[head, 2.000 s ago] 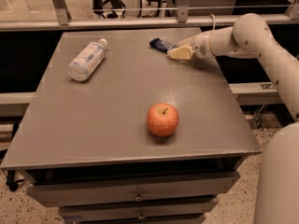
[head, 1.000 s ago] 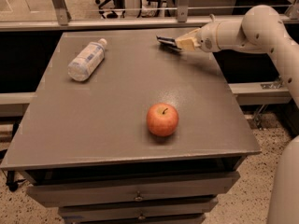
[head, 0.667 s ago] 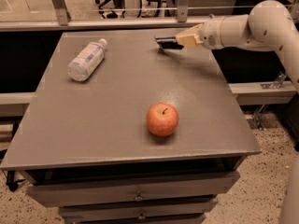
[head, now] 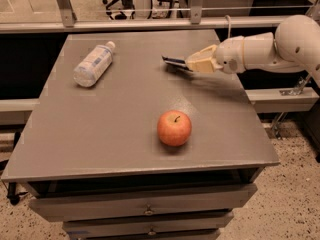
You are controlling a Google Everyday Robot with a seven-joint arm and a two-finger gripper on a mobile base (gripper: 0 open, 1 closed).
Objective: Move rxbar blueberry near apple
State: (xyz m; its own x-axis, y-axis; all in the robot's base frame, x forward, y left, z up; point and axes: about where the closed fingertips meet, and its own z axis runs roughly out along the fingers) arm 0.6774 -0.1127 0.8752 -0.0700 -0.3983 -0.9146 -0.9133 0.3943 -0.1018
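Observation:
The robot's gripper should release the rxbar blueberry on the grey table [head: 185,108] behind the red-orange apple.
The dark blue rxbar blueberry [head: 173,61] sticks out to the left of my gripper [head: 192,64], which is shut on it and holds it just above the table, right of centre and toward the back. The cream fingers [head: 201,60] grip the bar's right end. The red-orange apple [head: 174,128] stands on the table toward the front, well below the bar and slightly to its left. My white arm reaches in from the right.
A clear plastic bottle with a white label [head: 92,64] lies on its side at the back left. The grey table [head: 75,134] has drawers under its front edge. A rail and metal posts run behind the table.
My gripper has lifted the bar off the back of the table and carried it forward, closer to the apple. The apple and bottle have not moved.

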